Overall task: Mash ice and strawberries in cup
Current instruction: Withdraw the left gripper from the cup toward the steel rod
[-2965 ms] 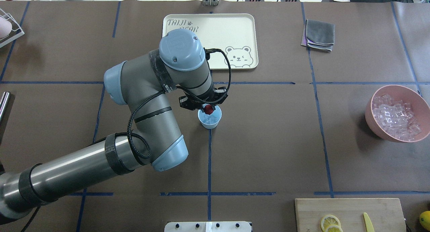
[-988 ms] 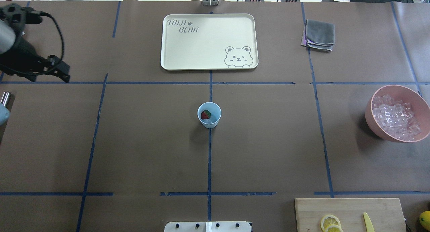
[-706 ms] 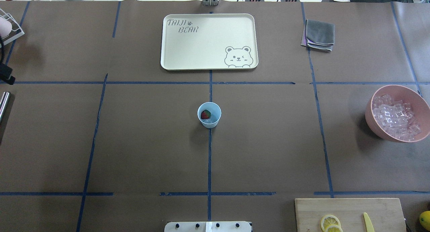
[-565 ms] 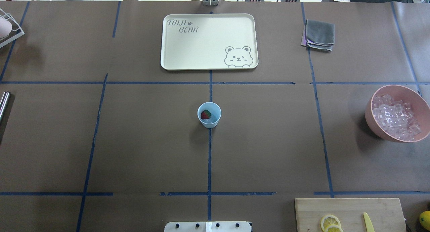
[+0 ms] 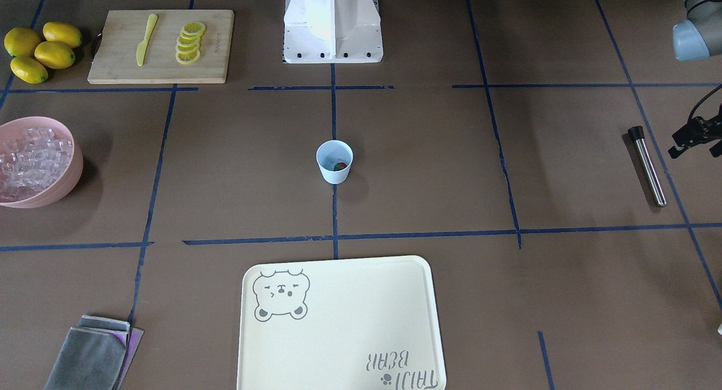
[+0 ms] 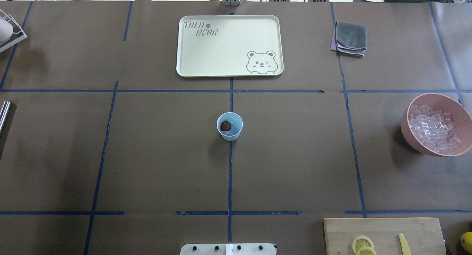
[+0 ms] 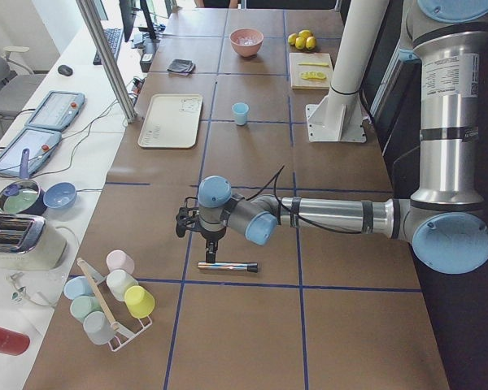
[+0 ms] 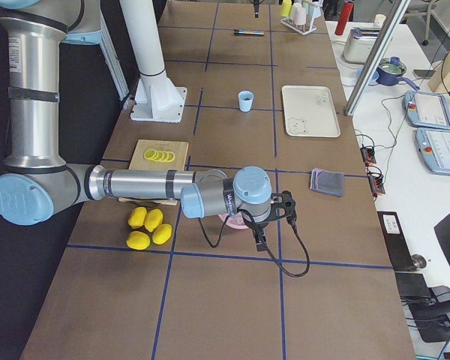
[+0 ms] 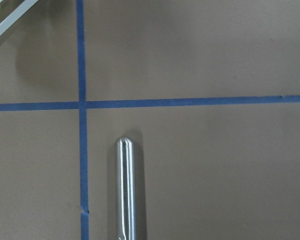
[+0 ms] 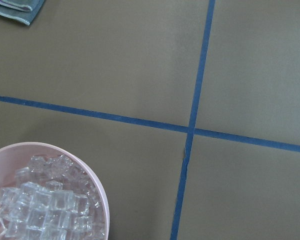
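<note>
Next, my left gripper grips the steel muddler's shiny body (image 5: 654, 183) (image 9: 126, 180), closer to its rounded end than to its black end.
The pale blue cup (image 6: 230, 135) stands at the table's centre, also seen in the front view as the cup (image 5: 334, 174). A dark red strawberry (image 6: 225, 126) with a bit of green lies inside it; I cannot make out ice in the cup. Clear ice cubes (image 6: 434, 127) fill a pink bowl (image 6: 413, 137) at the right. My left gripper (image 5: 679, 143) hovers at the far left of the table over a steel muddler (image 5: 647, 165), its fingers apart and holding nothing. My right gripper (image 8: 259, 241) hangs beside the pink bowl; I cannot tell whether it is open or shut.
A cream bear tray (image 6: 228, 68) lies at the back centre, with a grey cloth (image 6: 350, 37) to its right. A cutting board (image 6: 383, 229) with lemon slices and a yellow knife sits at the front right, with lemons (image 5: 39, 51) beside it. A rack of cups (image 7: 114, 296) stands at the left end.
My left arm has let go of the strawberry over the cup and swung away to the left, out of the overhead view. The berry now lies in the cup.
</note>
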Robot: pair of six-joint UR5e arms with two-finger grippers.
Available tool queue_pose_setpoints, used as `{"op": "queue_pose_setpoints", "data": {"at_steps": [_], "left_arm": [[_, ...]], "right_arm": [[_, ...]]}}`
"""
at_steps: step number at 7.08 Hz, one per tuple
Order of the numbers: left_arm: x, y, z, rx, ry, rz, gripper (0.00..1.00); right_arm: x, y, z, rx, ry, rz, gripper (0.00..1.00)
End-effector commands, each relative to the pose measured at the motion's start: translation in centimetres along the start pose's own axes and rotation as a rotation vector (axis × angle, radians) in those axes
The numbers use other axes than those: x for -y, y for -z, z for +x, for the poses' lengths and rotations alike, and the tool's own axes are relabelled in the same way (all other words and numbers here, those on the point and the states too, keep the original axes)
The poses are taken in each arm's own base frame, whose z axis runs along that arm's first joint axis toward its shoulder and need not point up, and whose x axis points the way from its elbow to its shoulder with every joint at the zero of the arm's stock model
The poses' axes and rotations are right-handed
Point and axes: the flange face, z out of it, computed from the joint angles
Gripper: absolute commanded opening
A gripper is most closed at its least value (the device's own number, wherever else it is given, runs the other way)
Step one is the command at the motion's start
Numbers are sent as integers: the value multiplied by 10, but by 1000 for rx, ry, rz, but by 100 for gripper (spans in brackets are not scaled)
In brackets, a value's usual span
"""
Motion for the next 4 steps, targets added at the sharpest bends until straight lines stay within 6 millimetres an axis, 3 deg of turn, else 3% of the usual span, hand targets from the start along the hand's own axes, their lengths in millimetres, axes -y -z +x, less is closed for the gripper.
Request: {"op": "queue_pose_setpoints", "data": {"at_steps": [1, 2, 4], "left_arm": [[-12, -49, 17, 38, 34, 37, 100], [-16, -72, 22, 43, 37, 49, 100], [-19, -98, 4, 34, 26, 66, 100]], "right_arm": [[2, 1, 0, -9, 3, 3, 99], [2, 1, 0, -11, 3, 3, 99], [3, 1, 0, -11, 4, 2, 99]]}}
